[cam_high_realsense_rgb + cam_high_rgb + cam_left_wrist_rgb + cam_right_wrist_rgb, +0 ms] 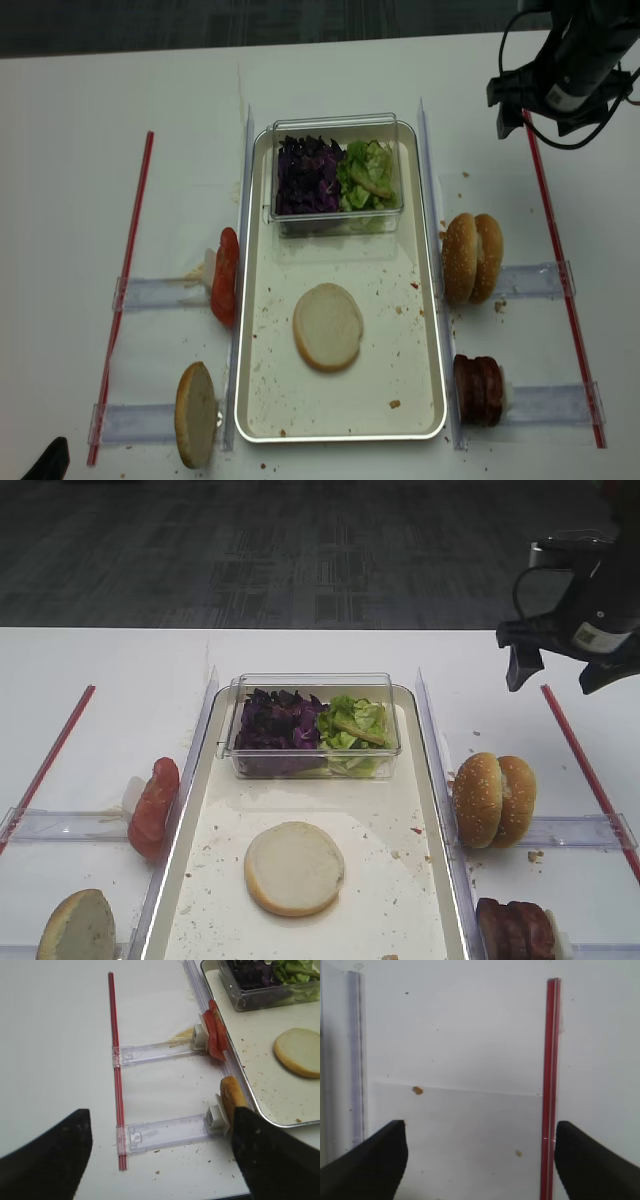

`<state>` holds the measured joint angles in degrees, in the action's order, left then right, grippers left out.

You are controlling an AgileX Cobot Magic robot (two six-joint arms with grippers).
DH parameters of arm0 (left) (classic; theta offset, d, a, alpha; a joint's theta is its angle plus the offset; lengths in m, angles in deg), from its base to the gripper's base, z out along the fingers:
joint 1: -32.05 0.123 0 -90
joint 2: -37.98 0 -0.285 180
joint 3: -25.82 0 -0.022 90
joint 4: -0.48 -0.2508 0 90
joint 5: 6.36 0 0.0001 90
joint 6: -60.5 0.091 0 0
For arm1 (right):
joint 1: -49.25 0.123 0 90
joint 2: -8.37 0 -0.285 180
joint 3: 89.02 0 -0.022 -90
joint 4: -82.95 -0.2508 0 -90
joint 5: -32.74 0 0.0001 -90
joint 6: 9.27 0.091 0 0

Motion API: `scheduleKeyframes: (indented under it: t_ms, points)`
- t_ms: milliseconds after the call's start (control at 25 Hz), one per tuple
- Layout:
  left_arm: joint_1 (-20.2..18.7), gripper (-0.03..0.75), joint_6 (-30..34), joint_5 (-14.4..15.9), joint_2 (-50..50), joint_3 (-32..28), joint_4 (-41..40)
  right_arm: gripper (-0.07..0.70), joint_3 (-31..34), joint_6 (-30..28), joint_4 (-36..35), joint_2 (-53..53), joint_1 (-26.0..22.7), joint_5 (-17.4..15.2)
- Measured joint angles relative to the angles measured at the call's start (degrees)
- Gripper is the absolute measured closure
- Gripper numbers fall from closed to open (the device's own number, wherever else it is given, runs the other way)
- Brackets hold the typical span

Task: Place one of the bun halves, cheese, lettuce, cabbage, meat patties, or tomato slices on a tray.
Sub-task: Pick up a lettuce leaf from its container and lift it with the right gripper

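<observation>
I will close my right gripper on the top of the green lettuce (373, 174), beside the purple cabbage in the clear box.
A silvery tray (380, 860) runs down the middle. One bun half (294, 868) lies on it, pale cut face up. At its far end a clear box holds purple cabbage (275, 725) and green lettuce (355, 725). Tomato slices (153, 805) and another bun half (78, 925) stand left of the tray. Two seeded bun halves (493, 798) and meat patties (515, 928) stand on its right. No cheese shows. My right gripper (552, 675) hangs open and empty above the far right table. My left gripper (160, 1155) is open and empty over the near left table.
Red strips (580, 760) (115, 1060) lie along both outer sides of the table. Clear plastic holders (165, 1132) (585, 830) run from them to the food beside the tray. Clear rails (430, 720) flank the tray. Crumbs dot the white table.
</observation>
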<state>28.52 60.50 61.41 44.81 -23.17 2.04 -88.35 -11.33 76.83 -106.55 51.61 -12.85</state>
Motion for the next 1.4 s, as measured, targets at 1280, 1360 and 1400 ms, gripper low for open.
scheduleKeyframes:
  t_ms: [1280, 1360, 1400]
  points:
    - [0.0, 0.151, 0.0, 0.0, 0.0, 0.0, 0.1, 0.05, -8.9, -2.9, -3.5, 0.0, 26.5, -2.6]
    - [0.0, 0.151, 0.0, 0.0, 0.0, 0.0, 0.1, 0.053, -9.0, -2.9, -3.5, 0.0, 26.6, -2.6]
    - [0.0, 0.152, 0.0, 0.0, 0.0, 0.0, 0.1, 0.053, -9.0, -2.9, -3.5, 0.0, 26.6, -2.6]
